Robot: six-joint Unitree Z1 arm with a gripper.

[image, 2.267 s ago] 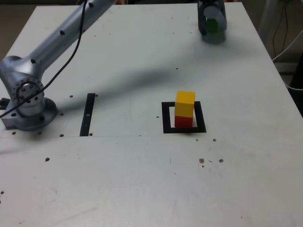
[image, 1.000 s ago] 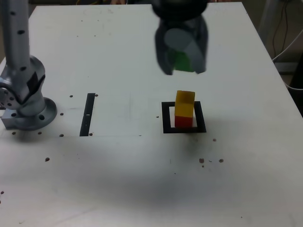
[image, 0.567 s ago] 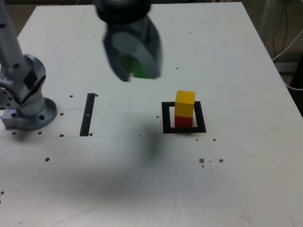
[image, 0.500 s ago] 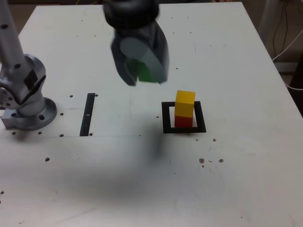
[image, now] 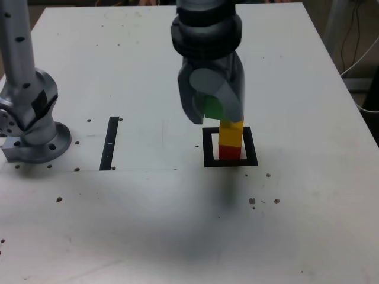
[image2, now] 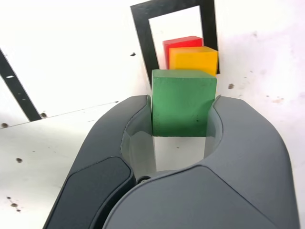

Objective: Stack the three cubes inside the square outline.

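Observation:
The green cube, now hanging just above the stack, will be let go by my gripper on top of the yellow cube (image: pixel 235 113) (image2: pixel 194 63).
My gripper (image: pixel 212 109) is shut on the green cube (image: pixel 212 107), which hangs in the air just above and to the exterior view's left of the stack. The wrist view shows the green cube (image2: pixel 183 103) clamped between both fingers (image2: pixel 119 143). Below it the yellow cube (image: pixel 231 133) sits on the red cube (image: pixel 230 152) inside the black square outline (image: pixel 207 148). In the wrist view the yellow cube (image2: pixel 194 59) and red cube (image2: pixel 181 43) lie just beyond the green one, within the square outline (image2: pixel 143 33). The gripper hides the yellow cube's top in the exterior view.
The arm's grey base (image: pixel 32 127) stands at the exterior view's left edge. A thin black strip (image: pixel 109 143) lies between base and outline. Small dark specks dot the white table (image: pixel 177 225). Cables hang off the table's right side (image: pixel 364 65).
The gripper has carried the green cube from the far right of the table, swung over toward the left, then come back right and down to just over the yellow cube.

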